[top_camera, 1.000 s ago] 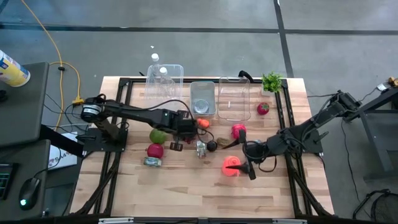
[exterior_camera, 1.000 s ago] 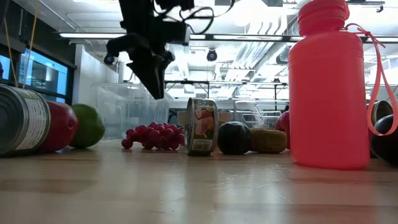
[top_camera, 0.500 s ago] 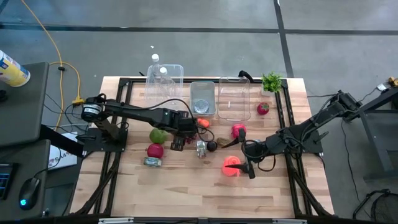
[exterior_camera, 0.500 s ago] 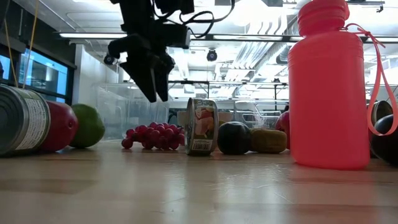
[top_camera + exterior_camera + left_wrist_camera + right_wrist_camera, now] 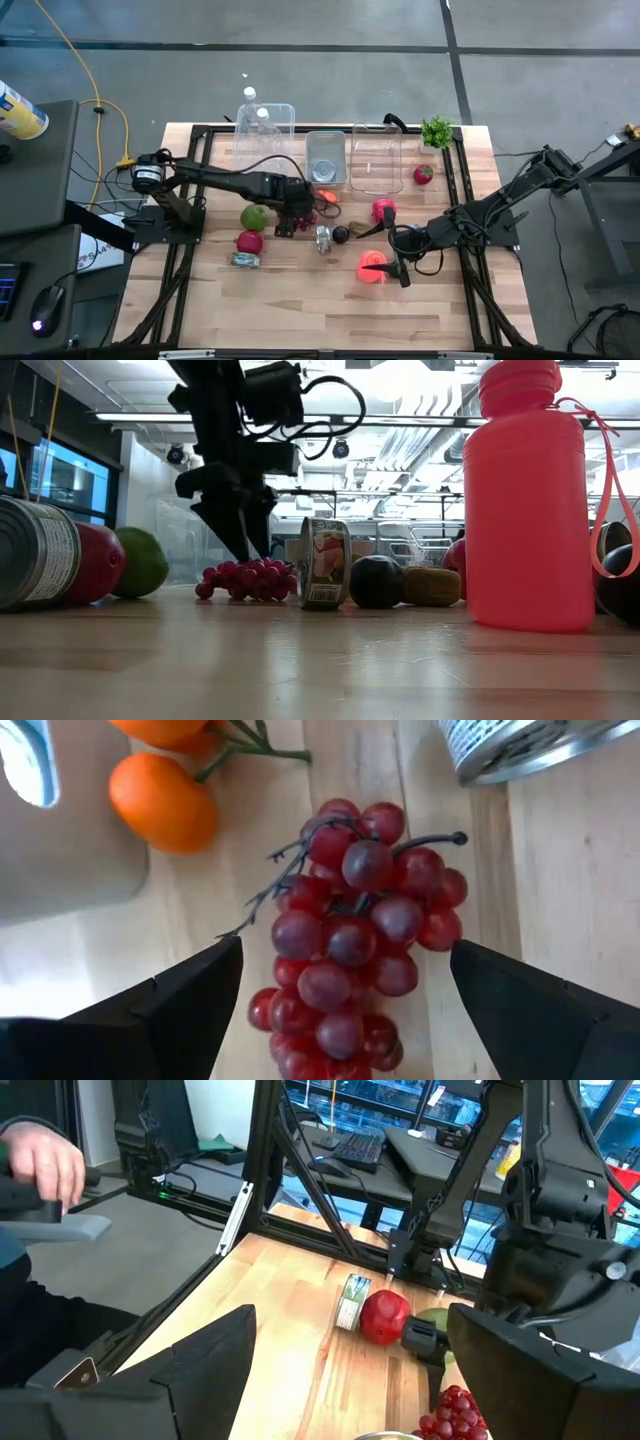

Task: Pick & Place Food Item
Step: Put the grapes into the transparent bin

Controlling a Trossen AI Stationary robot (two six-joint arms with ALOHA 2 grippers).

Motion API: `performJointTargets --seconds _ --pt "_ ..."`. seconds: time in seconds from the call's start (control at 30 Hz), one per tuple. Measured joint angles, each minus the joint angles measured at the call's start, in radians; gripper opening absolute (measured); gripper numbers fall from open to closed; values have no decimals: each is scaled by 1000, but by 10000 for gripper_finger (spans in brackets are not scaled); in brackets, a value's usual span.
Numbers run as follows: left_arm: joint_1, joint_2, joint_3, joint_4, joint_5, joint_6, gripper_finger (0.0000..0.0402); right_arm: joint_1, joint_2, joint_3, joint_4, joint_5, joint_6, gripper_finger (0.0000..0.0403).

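Next, I close my right gripper on the loose end (image 5: pixel 311 217) (image 5: pixel 455 1417) of the bunch of red grapes, once my left gripper holds the grapes out to it.
A bunch of red grapes (image 5: pixel 355 935) lies on the wooden table (image 5: pixel 300 300), showing low in the low view (image 5: pixel 250 580). My left gripper (image 5: pixel 345 950) hangs open just above it, pointing steeply down, one finger on each side of the bunch and touching nothing; in the high view my left gripper (image 5: pixel 288 222) covers most of the bunch. My right gripper (image 5: pixel 400 272) waits open beside the pink bottle (image 5: pixel 372 268), nearly level, with nothing between its fingers (image 5: pixel 350 1315).
Tangerines (image 5: pixel 165 800) and an upright can (image 5: pixel 325 563) flank the grapes. A green apple (image 5: pixel 254 217), red apple (image 5: pixel 249 242) and lying can (image 5: pixel 245 260) sit left. Clear bins (image 5: pixel 325 160) line the far edge. A person's hand (image 5: pixel 40 1160) shows beyond the table.
My left gripper has stayed open and has come down toward the grapes, so that its fingers now stand on either side of the bunch. The grapes have stayed where they lay.
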Motion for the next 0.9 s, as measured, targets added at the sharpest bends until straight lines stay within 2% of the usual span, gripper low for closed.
performJointTargets --seconds 0.17,0.4,0.57,0.9 --pt "23 0 -24 23 62 -11 349 0 0 0 0 0 0 317" --pt "43 0 -92 144 63 -16 349 0 0 0 1 0 -1 317" --pt "50 3 -109 162 63 -32 349 0 0 0 1 0 -1 317" --pt "50 108 -104 180 72 1 349 0 0 0 -1 0 0 317"
